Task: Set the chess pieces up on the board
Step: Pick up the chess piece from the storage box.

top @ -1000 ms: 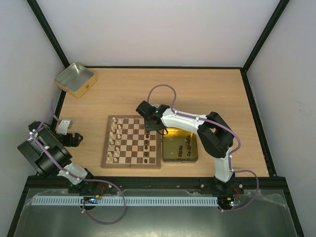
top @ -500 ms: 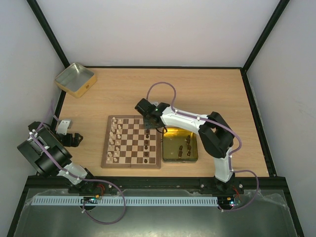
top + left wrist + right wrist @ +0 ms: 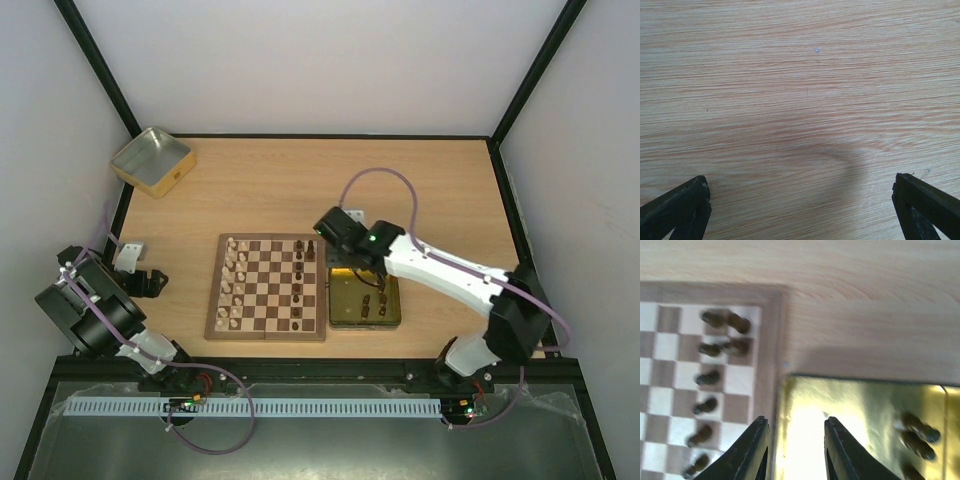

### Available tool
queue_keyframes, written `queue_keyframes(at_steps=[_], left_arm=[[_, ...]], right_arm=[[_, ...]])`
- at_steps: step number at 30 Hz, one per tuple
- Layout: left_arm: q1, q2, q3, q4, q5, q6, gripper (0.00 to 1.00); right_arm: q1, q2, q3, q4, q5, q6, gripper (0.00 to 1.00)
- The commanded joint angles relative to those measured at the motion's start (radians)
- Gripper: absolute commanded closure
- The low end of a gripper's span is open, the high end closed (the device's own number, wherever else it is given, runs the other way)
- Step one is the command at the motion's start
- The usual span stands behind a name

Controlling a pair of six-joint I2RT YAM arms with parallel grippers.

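Note:
My right gripper is to close next on the top of the farther dark piece point(image 3: 366, 298) in the yellow-gold tin's pair nearest the board.
The board point(image 3: 266, 288) lies mid-table with cream pieces point(image 3: 232, 282) along its left columns and dark pieces point(image 3: 300, 283) along its right columns. Further dark pieces point(image 3: 374, 298) lie in the yellow-gold tin point(image 3: 366, 320) just right of the board. My right gripper point(image 3: 343, 262) hovers over the tin's far left corner, open and empty. In the right wrist view its fingers point(image 3: 752, 442) straddle the tin's left rim, with board pieces point(image 3: 715, 348) to the left and tin pieces point(image 3: 918, 432) to the right. My left gripper point(image 3: 150, 283) rests open at the table's left edge.
A silvery square tin point(image 3: 151, 160) stands at the far left corner. The left wrist view shows only bare wooden table point(image 3: 800, 100) between its two fingertips point(image 3: 685, 197). Black frame rails border the table.
My right gripper has moved right, from over the board's far right corner to above the yellow-gold tin. The arm's elbow has swung out to the right. The left arm has not moved.

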Motion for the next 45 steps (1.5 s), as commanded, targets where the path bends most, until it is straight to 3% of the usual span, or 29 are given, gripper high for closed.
queue_keyframes(at_steps=[1,17,45], left_arm=[[0.007,0.041,-0.051,-0.143,-0.144,-0.034,0.01],[-0.012,-0.018,-0.078,-0.149,-0.168,-0.05,0.01],[-0.019,-0.055,-0.091,-0.157,-0.165,-0.062,0.01]], right_arm=[[-0.002,-0.113,-0.167,-0.061,0.01,0.07,0.71],[0.003,-0.272,-0.392,0.013,-0.065,0.122,0.7],[0.027,-0.223,-0.527,0.151,-0.08,0.14,0.74]])
